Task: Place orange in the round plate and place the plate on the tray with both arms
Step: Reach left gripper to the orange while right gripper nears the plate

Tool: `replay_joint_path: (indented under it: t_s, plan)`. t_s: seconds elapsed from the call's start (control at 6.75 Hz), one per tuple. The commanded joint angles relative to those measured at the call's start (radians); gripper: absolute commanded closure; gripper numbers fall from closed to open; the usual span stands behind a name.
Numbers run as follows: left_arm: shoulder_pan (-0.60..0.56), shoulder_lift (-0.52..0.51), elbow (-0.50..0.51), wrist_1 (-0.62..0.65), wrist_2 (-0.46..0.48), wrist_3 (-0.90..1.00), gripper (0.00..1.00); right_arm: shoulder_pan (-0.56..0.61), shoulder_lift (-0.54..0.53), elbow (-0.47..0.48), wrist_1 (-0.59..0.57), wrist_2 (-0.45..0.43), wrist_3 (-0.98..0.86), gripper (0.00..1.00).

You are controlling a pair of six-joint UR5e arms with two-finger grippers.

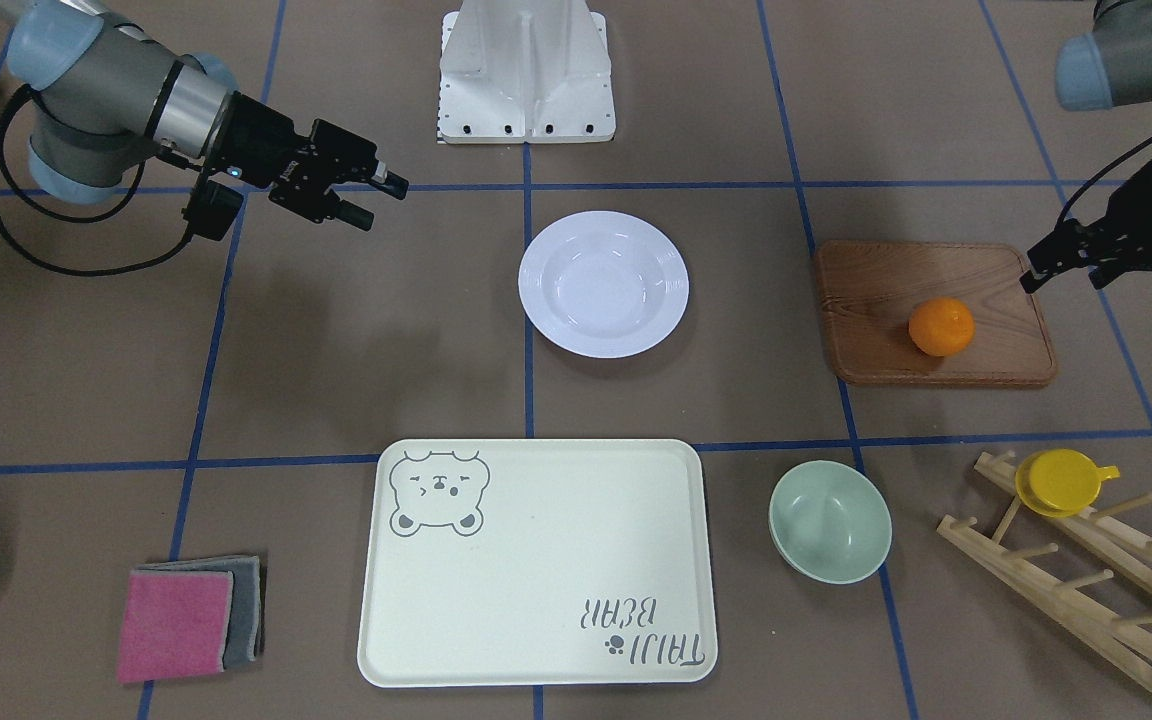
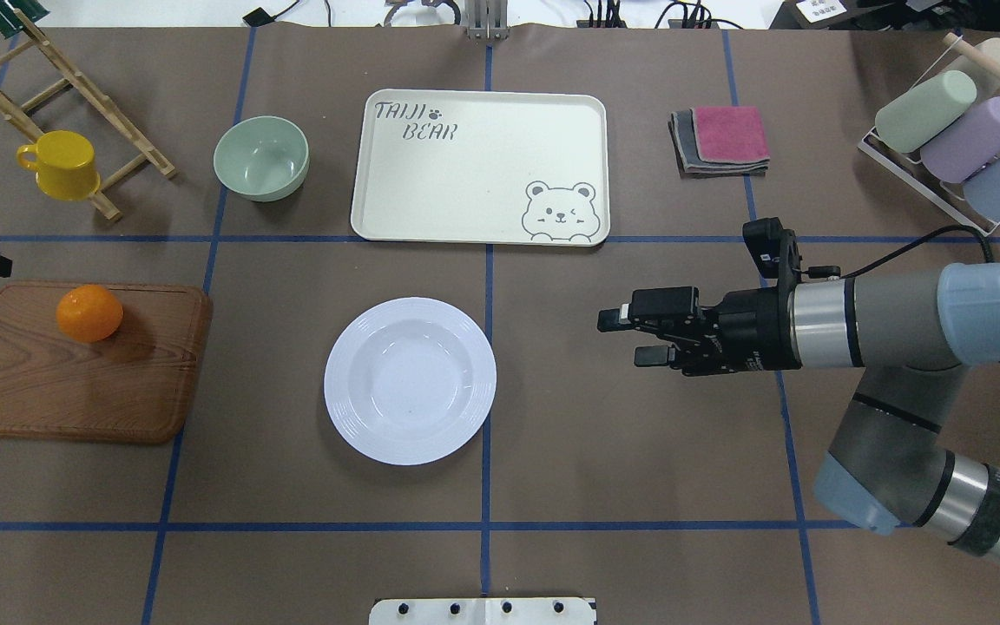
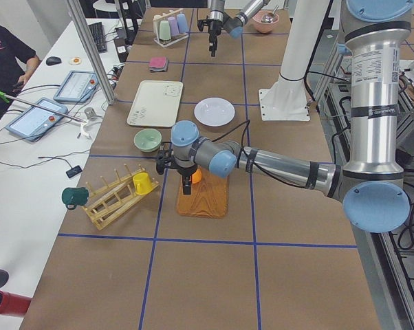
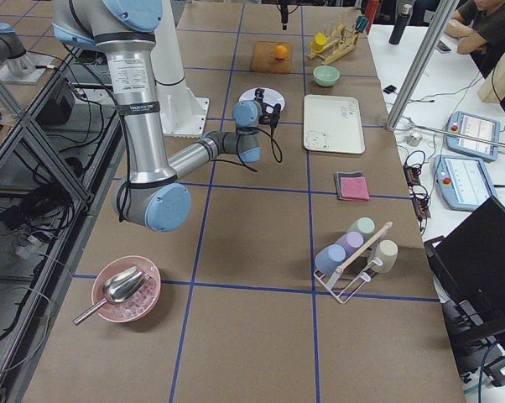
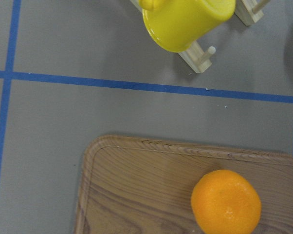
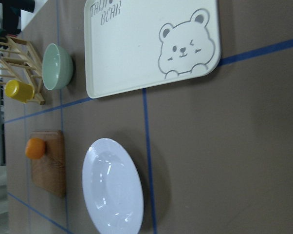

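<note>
My left gripper is to head next for the orange on the brown wooden board, where it should close around the orange's sides (image 1: 941, 326) (image 5: 226, 203).
The orange (image 1: 941, 326) (image 2: 89, 312) (image 5: 226, 201) rests on a brown wooden board (image 1: 886, 290) on my left side. The white round plate (image 1: 603, 283) (image 2: 410, 379) (image 6: 112, 187) lies empty at the table's middle. Beyond it, the cream bear tray (image 1: 536, 560) (image 2: 480, 165) is also empty. My left gripper (image 1: 1064, 275) hovers over the board's corner close to the orange; it looks open and holds nothing. My right gripper (image 2: 626, 336) (image 1: 374, 198) hangs open above the table, off the plate's right side, fingers pointing toward it.
A pale green bowl (image 2: 260, 158) sits left of the tray. A yellow cup (image 2: 62, 165) hangs on a wooden rack (image 2: 75, 82) at the far left. Folded cloths (image 2: 721, 139) and a rack of pastel cups (image 2: 951, 130) are far right. The robot base (image 1: 526, 75) is behind the plate.
</note>
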Motion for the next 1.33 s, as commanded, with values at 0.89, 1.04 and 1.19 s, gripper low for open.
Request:
replay_joint_path:
  t_s: [0.89,1.04,1.19]
  plan:
    - [0.157,-0.112,0.166,-0.069,0.061,-0.158,0.03,-0.085,0.002,-0.001,0.005,-0.102,0.006,0.0]
    - [0.172,-0.111,0.181,-0.105,0.061,-0.186,0.03,-0.099,0.004,-0.001,0.005,-0.121,0.004,0.0]
    - [0.189,-0.111,0.213,-0.163,0.061,-0.214,0.04,-0.103,0.004,-0.001,0.005,-0.122,0.004,0.0]
